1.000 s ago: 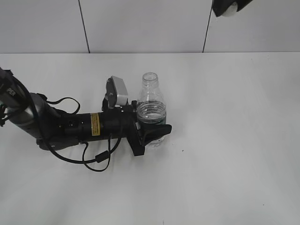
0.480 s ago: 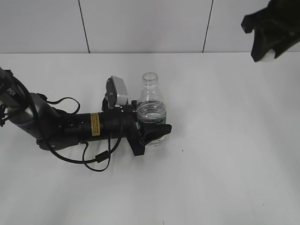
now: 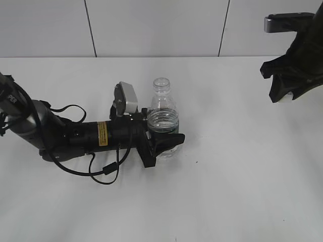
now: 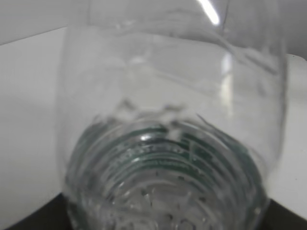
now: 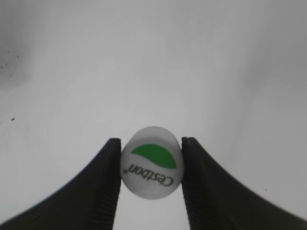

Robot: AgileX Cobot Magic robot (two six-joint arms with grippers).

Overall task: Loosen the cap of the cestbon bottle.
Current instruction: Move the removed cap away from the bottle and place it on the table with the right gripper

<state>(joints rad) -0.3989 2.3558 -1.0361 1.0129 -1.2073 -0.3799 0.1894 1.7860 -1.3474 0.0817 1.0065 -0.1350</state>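
Note:
My right gripper is going to lower the white cap a good way first, then let go of it on the bare white table [image 3: 280,124], well away from the bottle.
The clear cestbon bottle [image 3: 163,113] stands upright on the white table with its neck open and no cap on it. My left gripper [image 3: 162,141] is shut on its lower body; the left wrist view is filled with the bottle [image 4: 168,143] and its green label band. My right gripper [image 3: 285,96] hangs above the table at the far right, well away from the bottle. In the right wrist view it [image 5: 151,167] is shut on the white cap [image 5: 152,168], whose top shows a green patch and the word Cestbon.
The white table [image 3: 242,176] runs to a white panelled wall [image 3: 151,27] at the back. The left arm and its black cables [image 3: 75,138] lie low across the table's left side.
My right gripper has come down from the top right corner to a good way above the table's far right, with the cap in it. The left gripper and bottle have not moved.

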